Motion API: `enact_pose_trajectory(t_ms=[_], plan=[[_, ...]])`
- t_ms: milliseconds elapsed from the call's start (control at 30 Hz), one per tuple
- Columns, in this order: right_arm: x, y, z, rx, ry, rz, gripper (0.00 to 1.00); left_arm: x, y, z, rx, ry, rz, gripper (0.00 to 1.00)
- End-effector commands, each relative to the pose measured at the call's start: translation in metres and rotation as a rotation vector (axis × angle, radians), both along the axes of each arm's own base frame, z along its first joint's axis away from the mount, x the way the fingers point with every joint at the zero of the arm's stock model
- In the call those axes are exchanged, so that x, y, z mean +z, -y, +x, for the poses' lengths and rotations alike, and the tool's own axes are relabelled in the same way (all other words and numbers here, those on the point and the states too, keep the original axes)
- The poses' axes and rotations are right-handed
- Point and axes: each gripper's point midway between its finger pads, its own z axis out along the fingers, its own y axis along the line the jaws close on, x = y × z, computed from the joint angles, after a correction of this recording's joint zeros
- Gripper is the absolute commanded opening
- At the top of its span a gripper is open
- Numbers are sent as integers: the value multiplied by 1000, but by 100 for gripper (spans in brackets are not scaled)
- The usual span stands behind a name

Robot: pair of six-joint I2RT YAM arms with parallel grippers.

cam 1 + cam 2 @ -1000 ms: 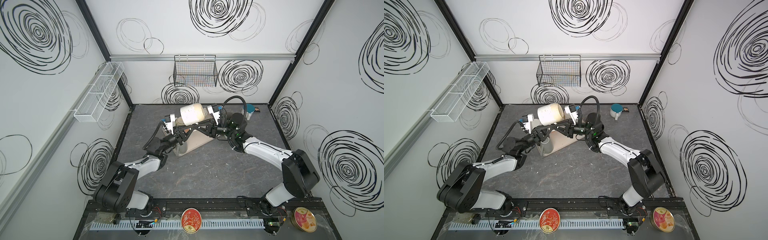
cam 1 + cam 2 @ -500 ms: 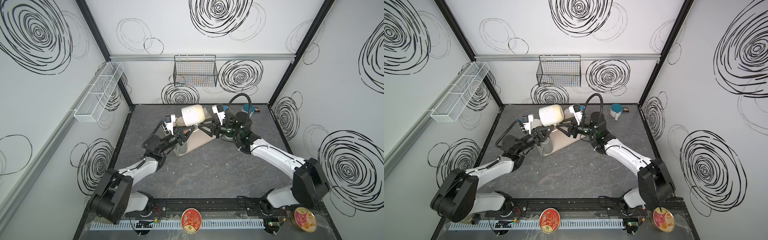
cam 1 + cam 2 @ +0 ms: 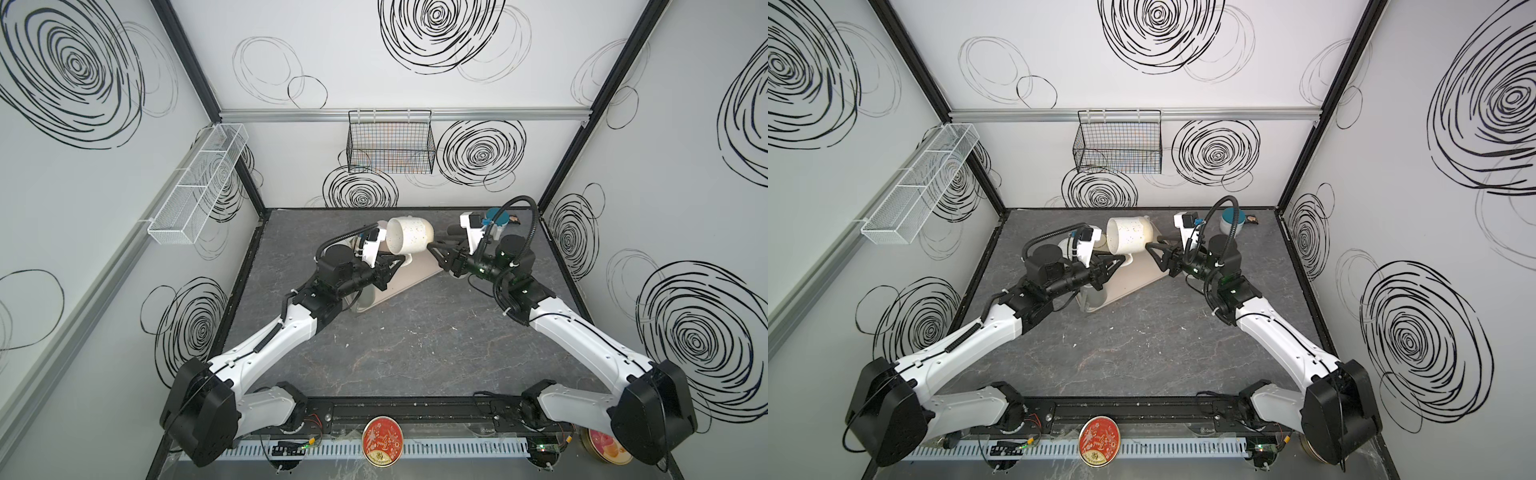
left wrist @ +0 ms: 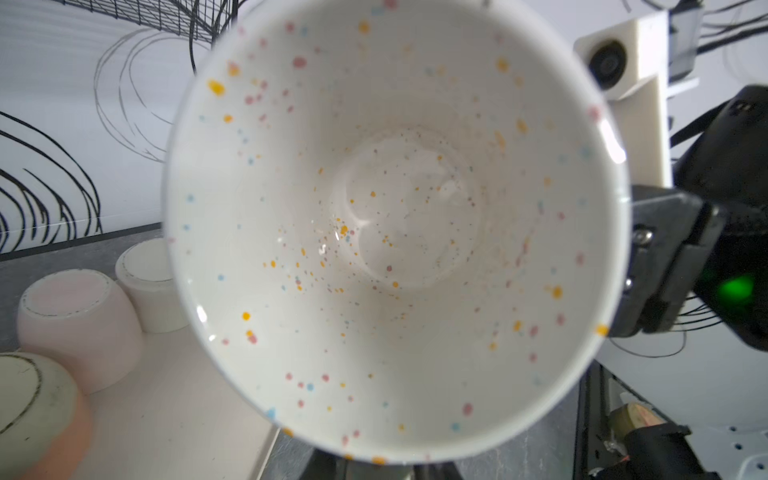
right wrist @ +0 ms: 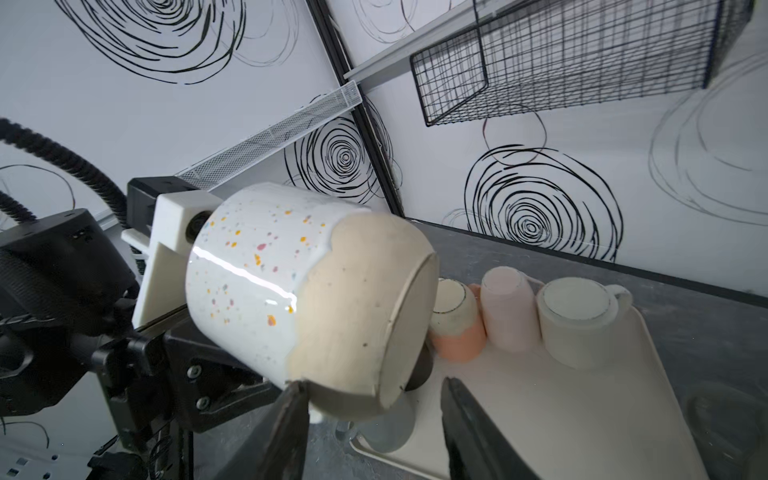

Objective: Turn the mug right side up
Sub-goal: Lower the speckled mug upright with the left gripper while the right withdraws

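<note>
The mug, now hanging on its side above the tray, will be set free by my left gripper, upright on the grey table [image 3: 464, 293] beside the beige tray, on my right gripper's side.
The mug [image 3: 409, 236] [image 3: 1128, 236] is white with coloured speckles and a bare beige base. It hangs on its side above the tray, mouth towards my left wrist camera, where its inside [image 4: 395, 228] fills the view. My left gripper [image 3: 397, 262] [image 3: 1120, 261] reaches under it and is shut on it low down by the handle; the contact itself is hidden. My right gripper [image 3: 435, 252] [image 3: 1154, 252] [image 5: 374, 384] stands open at the mug's base [image 5: 390, 328], one finger [image 5: 293, 419] close by its lower edge.
A beige tray [image 3: 411, 279] [image 5: 561, 407] lies below with upside-down mugs: an orange-and-cream one [image 5: 455, 328], a pink one [image 5: 509, 311] and a white one [image 5: 582, 322]. A grey mug [image 3: 365, 297] sits at the tray's near corner. A teal cup [image 3: 496, 216] stands at the back right. A wire basket [image 3: 390, 145] hangs on the back wall.
My right gripper has opened, let go of the mug and drawn back to the right. The left gripper still holds the mug in the air.
</note>
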Motion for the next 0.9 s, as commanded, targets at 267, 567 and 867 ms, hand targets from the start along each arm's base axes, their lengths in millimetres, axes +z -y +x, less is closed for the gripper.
enact_pose_trajectory(t_ms=[267, 567, 867], plan=[[-57, 101, 32, -331, -316, 39, 55, -30, 57, 7, -91, 90, 384, 0], [-91, 151, 34, -470, -442, 78, 55, -83, 105, 8, -205, 61, 685, 0], [-110, 184, 36, -547, -505, 37, 56, -119, 130, 17, -252, 52, 855, 0]])
